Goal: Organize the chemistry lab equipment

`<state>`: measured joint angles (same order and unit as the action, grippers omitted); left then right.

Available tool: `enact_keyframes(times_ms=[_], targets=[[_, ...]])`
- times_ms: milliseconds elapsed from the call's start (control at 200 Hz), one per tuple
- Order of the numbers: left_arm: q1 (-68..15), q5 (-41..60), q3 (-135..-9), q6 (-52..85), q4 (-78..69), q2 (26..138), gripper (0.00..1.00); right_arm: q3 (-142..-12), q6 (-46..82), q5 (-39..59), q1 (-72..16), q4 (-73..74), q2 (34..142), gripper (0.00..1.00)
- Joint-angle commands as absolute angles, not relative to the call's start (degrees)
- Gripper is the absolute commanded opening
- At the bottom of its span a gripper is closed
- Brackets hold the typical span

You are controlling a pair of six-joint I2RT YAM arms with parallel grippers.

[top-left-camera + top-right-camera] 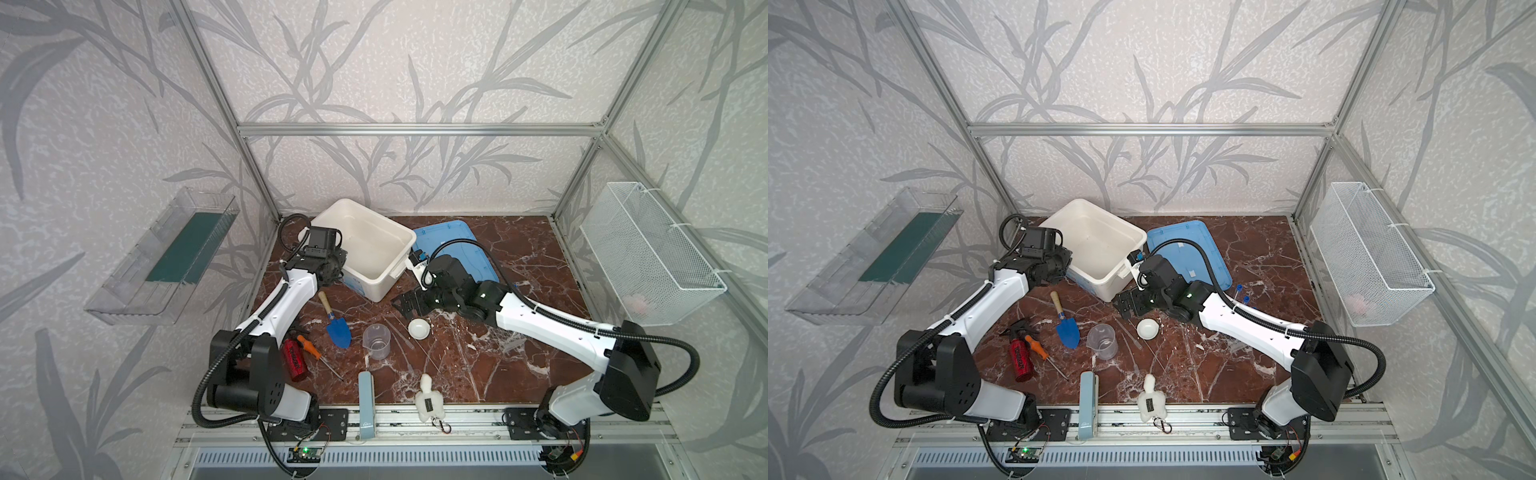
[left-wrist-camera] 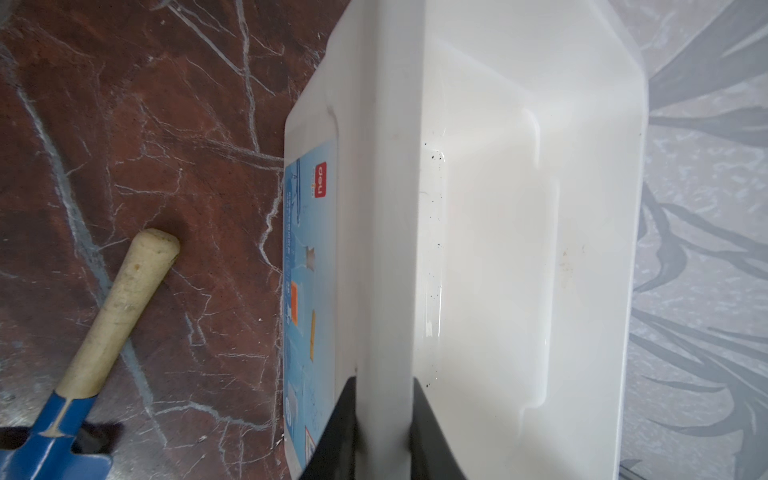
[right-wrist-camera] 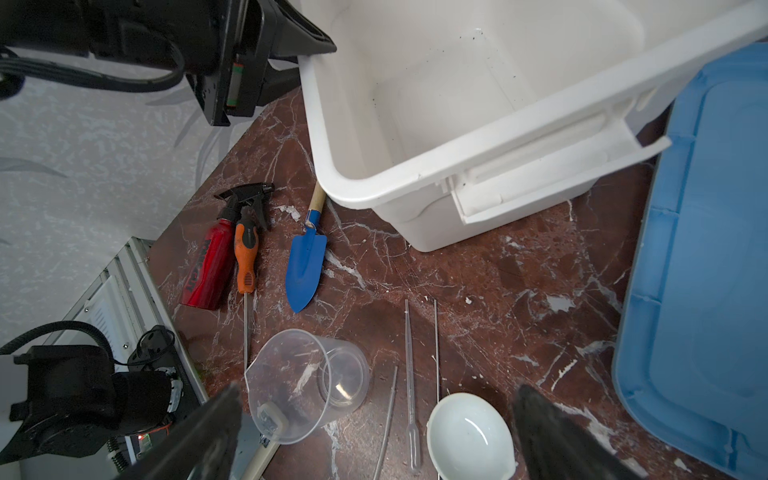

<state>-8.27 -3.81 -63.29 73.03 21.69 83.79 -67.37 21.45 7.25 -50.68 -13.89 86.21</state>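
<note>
Next, my left gripper takes the bin's side nearer that corner (image 1: 359, 278) and turns the white bin square, because it stands crooked with that corner jutting toward the beaker.
My left gripper (image 2: 384, 415) is shut on the side wall of the white bin (image 1: 378, 219) (image 2: 386, 249), one jaw inside and one outside; both top views show it at the bin's left side (image 1: 337, 270) (image 1: 1065, 266). My right gripper (image 3: 378, 388) (image 1: 405, 307) (image 1: 1125, 305) hangs open and empty above the table. Below it a clear measuring beaker (image 3: 307, 382) (image 1: 376, 341) (image 1: 1101, 340) stands upright beside a small white round dish (image 3: 469, 436) (image 1: 418, 329) (image 1: 1148, 328). A pipette (image 3: 410, 374) and thin clear rods (image 3: 436, 345) lie between them. Blue-capped tubes (image 1: 1239, 287) peek out behind the right arm.
A blue lid (image 1: 457, 241) (image 3: 706, 291) lies right of the bin. A blue trowel (image 1: 337, 328) (image 2: 120, 299), an orange-handled screwdriver (image 1: 309, 347) and a red spray bottle (image 1: 295, 361) lie at the left. A plush toy (image 1: 428, 401) and a pale blue case (image 1: 366, 403) sit at the front edge.
</note>
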Motion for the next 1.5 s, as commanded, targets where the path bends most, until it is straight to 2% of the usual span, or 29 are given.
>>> enact_keyframes(times_ms=[0, 175, 325, 520, 625, 970, 1165, 1494], targets=[[-10.27, -11.04, -61.7, 80.0, 17.57, 79.97, 0.24, -68.2, 21.88, 6.16, -50.89, -13.1, 86.02, 1.0], [-13.7, -15.44, -56.63, 84.66, 11.24, 76.79, 0.28, -67.81, 21.72, 5.66, -50.89, -13.77, 85.62, 1.0], [-15.38, -15.56, -56.27, 83.84, 12.74, 76.13, 0.34, -67.31, 21.24, 4.29, -50.89, -14.54, 84.43, 1.0], [-18.87, -11.28, -53.57, 84.56, 12.02, 72.91, 0.53, -65.09, 20.83, 0.64, -50.8, -13.86, 81.09, 1.0], [-21.44, -11.29, -53.39, 84.23, 12.35, 71.75, 0.6, -63.69, 21.21, -2.21, -50.7, -13.58, 78.77, 1.0], [-23.62, -9.13, -54.98, 86.2, 11.95, 75.81, 0.61, -58.42, 24.27, -8.36, -49.0, -11.59, 70.26, 1.0], [-23.62, -13.9, -56.47, 84.62, 14.3, 73.32, 0.61, -57.5, 24.95, -8.43, -48.21, -11.0, 69.94, 1.0], [-24.37, -7.06, -57.88, 87.32, 6.52, 81.17, 0.62, -56.17, 24.8, -9.13, -47.82, -11.04, 69.35, 1.0]])
